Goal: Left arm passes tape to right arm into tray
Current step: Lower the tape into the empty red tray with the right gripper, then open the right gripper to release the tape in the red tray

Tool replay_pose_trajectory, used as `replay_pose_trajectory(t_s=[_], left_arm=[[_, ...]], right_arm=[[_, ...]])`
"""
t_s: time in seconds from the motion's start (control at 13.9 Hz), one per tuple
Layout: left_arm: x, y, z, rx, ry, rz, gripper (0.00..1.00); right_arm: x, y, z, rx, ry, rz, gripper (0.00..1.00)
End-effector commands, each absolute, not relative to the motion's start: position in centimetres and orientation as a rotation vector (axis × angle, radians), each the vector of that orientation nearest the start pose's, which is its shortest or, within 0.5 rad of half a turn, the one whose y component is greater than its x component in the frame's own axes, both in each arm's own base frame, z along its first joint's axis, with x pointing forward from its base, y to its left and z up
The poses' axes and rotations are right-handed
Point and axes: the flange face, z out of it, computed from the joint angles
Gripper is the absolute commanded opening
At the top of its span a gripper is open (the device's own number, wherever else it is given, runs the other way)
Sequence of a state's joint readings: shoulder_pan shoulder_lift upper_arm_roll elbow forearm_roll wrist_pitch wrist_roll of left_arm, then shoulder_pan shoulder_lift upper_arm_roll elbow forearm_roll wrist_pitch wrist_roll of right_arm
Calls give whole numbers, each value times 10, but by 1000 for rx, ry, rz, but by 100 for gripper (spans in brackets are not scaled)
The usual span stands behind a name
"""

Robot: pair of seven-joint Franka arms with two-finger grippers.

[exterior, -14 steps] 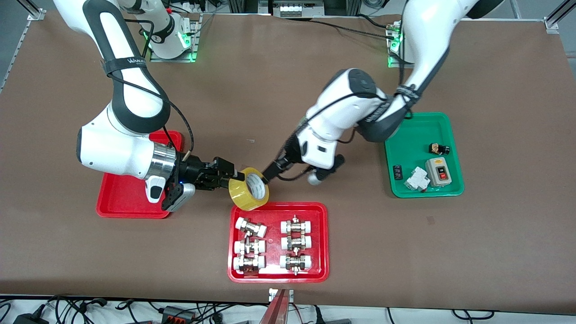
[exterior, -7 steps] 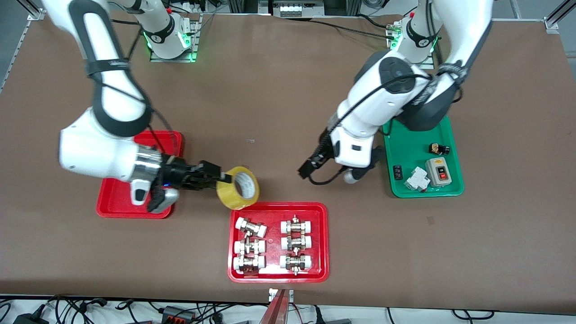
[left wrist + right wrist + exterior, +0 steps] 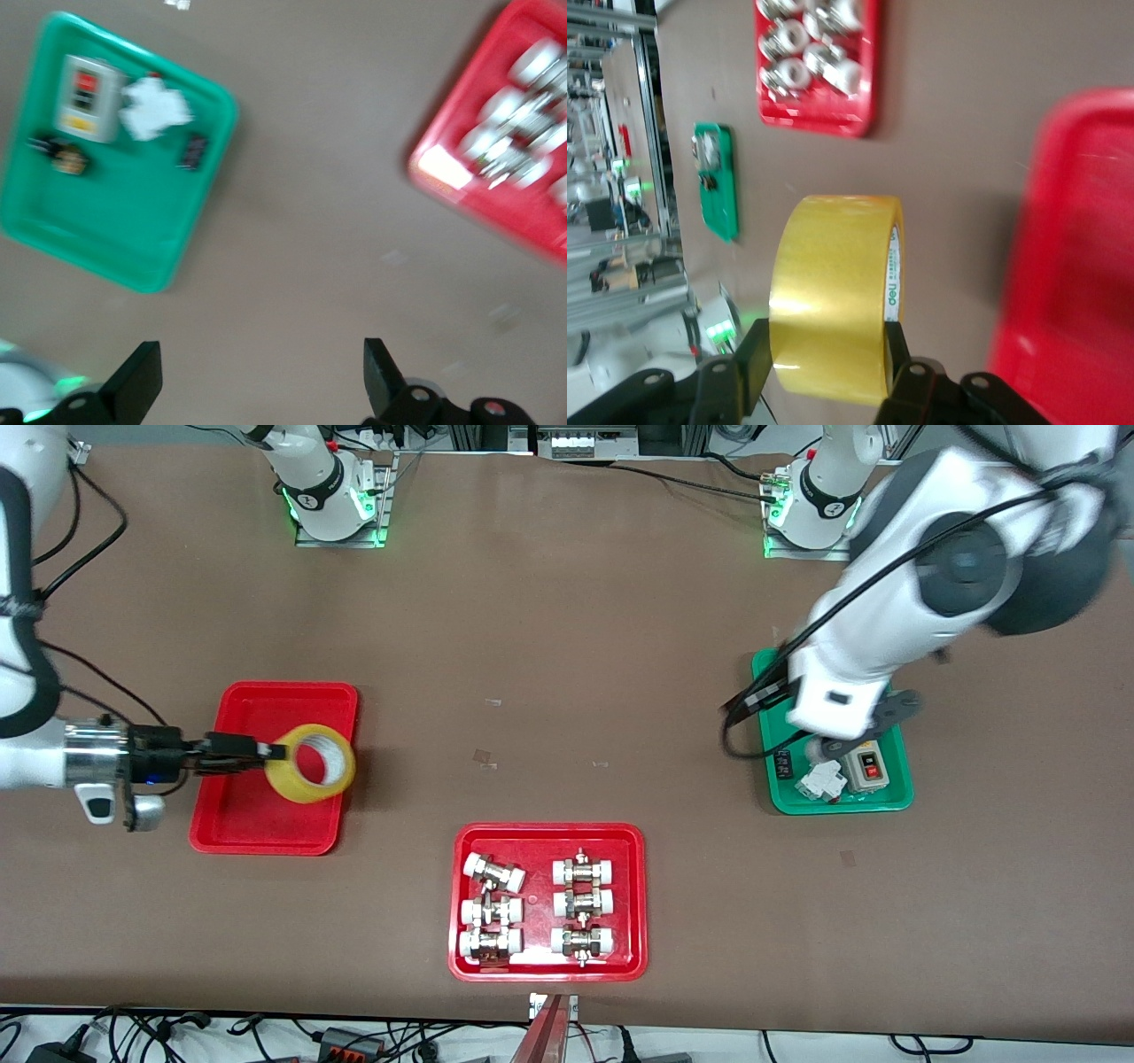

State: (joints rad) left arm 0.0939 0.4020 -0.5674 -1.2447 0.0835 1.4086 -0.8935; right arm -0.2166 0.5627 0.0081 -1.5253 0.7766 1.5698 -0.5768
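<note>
My right gripper is to release the yellow tape roll on the middle of the plain red tray (image 3: pixel 275 758). The tape roll hangs over that tray's end now.
The yellow tape roll (image 3: pixel 306 790) hangs in my right gripper (image 3: pixel 270 751), which is shut on its wall, over the plain red tray (image 3: pixel 283 708) at the end of that tray toward the table's middle. In the right wrist view the tape (image 3: pixel 833 292) sits clamped between the two black fingers of the right gripper (image 3: pixel 824 363), with the red tray (image 3: pixel 1072 266) beside it. My left gripper (image 3: pixel 744 704) is open and empty, held up over the table at the edge of the green tray. In the left wrist view the left gripper (image 3: pixel 261 381) has its fingers wide apart with bare table between them.
A green tray (image 3: pixel 797 802) with a switch box and small electrical parts lies under the left arm; it also shows in the left wrist view (image 3: pixel 106 239). A red tray (image 3: pixel 545 833) of white-capped metal fittings lies near the front camera, mid-table.
The left gripper let go of the tape and drew back to the green tray. The right gripper carried the tape from beside the fittings tray to over the plain red tray.
</note>
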Motion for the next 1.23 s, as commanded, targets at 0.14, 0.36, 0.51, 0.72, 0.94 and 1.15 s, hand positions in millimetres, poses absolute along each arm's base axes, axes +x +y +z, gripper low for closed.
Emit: replay_pose_trajectory(t_s=[0.14, 0.36, 0.51, 0.72, 0.94, 1.15], left_arm=[[598, -92, 579, -3017, -307, 478, 100], [570, -87, 570, -2968, -310, 406, 100], [546, -102, 559, -2941, -294, 330, 100], [534, -107, 553, -2935, -288, 249, 100], [552, -98, 564, -2985, -165, 238, 100], [558, -95, 586, -2994, -187, 199, 100]], right_arm=[[624, -130, 242, -2179, -362, 242, 0], [620, -138, 220, -2212, -444, 268, 0], [622, -139, 211, -2269, -550, 232, 0], [625, -127, 196, -2348, -703, 207, 38], [633, -114, 199, -2417, -828, 227, 100], [646, -94, 226, -2491, -988, 223, 100]])
